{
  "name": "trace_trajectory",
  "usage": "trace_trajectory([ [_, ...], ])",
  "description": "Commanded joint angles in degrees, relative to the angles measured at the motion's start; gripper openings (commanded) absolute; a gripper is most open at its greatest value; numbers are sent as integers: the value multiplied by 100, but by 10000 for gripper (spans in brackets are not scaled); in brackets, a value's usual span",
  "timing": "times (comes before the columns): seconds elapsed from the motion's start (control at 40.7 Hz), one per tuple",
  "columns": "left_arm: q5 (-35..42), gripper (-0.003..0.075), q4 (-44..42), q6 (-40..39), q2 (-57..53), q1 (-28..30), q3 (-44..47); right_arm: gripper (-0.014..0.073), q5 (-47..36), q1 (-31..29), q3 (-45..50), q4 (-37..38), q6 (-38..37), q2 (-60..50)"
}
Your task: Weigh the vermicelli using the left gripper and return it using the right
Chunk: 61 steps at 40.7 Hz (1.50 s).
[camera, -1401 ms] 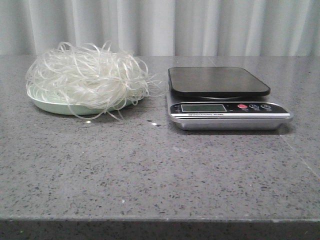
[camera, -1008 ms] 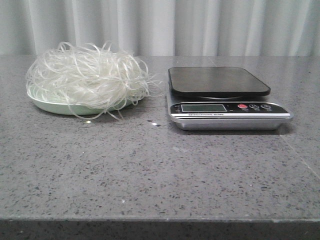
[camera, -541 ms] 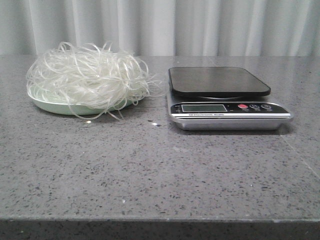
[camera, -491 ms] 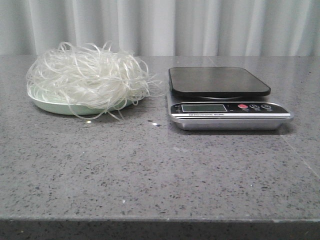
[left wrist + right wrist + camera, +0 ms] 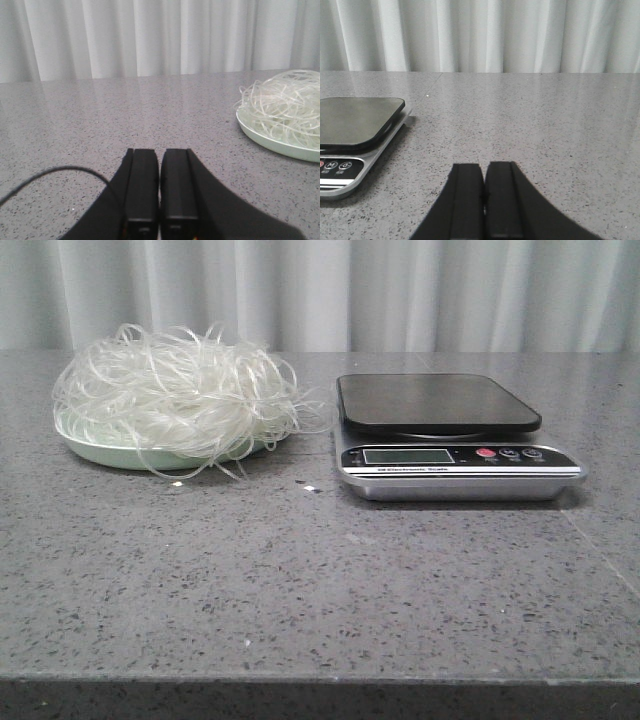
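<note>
My left gripper is to move in on the vermicelli on the pale green plate and take hold of it, closing at the middle of its heap (image 5: 168, 386).
The vermicelli (image 5: 175, 395) is a fluffy tangle of whitish translucent strands heaped on a pale green plate (image 5: 110, 453) at the table's left. The left wrist view also shows the vermicelli (image 5: 285, 107) and the plate (image 5: 280, 145), well off to one side of my left gripper (image 5: 160, 152), which is shut and empty over bare table. A digital scale (image 5: 455, 435) with a dark platform sits at centre right, nothing on it. My right gripper (image 5: 484, 166) is shut and empty, with the scale (image 5: 355, 132) apart from it to one side. Neither gripper shows in the front view.
The grey speckled stone table (image 5: 320, 580) ends in a front edge near the bottom of the front view. A white curtain (image 5: 320, 290) hangs behind. Small noodle bits (image 5: 305, 485) lie between plate and scale. A thin black cable (image 5: 45, 175) loops beside the left gripper.
</note>
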<state>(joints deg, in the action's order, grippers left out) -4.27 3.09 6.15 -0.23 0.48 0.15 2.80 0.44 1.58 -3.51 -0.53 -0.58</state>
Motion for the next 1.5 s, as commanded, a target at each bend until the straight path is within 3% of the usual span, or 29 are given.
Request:
trace_trajectory([
  [0.0, 602, 137, 54, 6, -111, 10, 49, 150, -466, -12, -42, -3, 22, -96],
  [0.172, 1071, 137, 54, -6, -111, 10, 49, 150, -466, -12, -42, -3, 22, -96],
  [0.369, 3121, 137, 157, -55, -111, 10, -90, 150, -318, -12, -42, -3, 22, -96],
  [0.418, 3183, 137, 203, -54, -111, 10, -344, 150, -144, -12, -42, -3, 22, -96],
  [0.737, 352, 138, 203, -54, 988, 10, -3591, 150, -223, -12, -42, -3, 22, -96],
  [0.934, -628, 143, 203, -54, 2262, -125, -4797, 150, -219, -12, -42, -3, 22, -96],
  [1.008, -799, 188, 203, -54, 2679, -371, -5021, 150, -219, -12, -42, -3, 22, -96],
  [1.155, -829, 381, 203, -54, 3491, -998, -5280, 150, -246, -12, -42, -3, 22, -96],
  [1.253, -961, 468, 203, -54, 4016, -1451, -5485, 150, -330, -12, -42, -3, 22, -96],
  [1.474, -2447, 520, 203, -54, 5399, -2226, -6461, 150, -349, -12, -42, -3, 22, -96],
])
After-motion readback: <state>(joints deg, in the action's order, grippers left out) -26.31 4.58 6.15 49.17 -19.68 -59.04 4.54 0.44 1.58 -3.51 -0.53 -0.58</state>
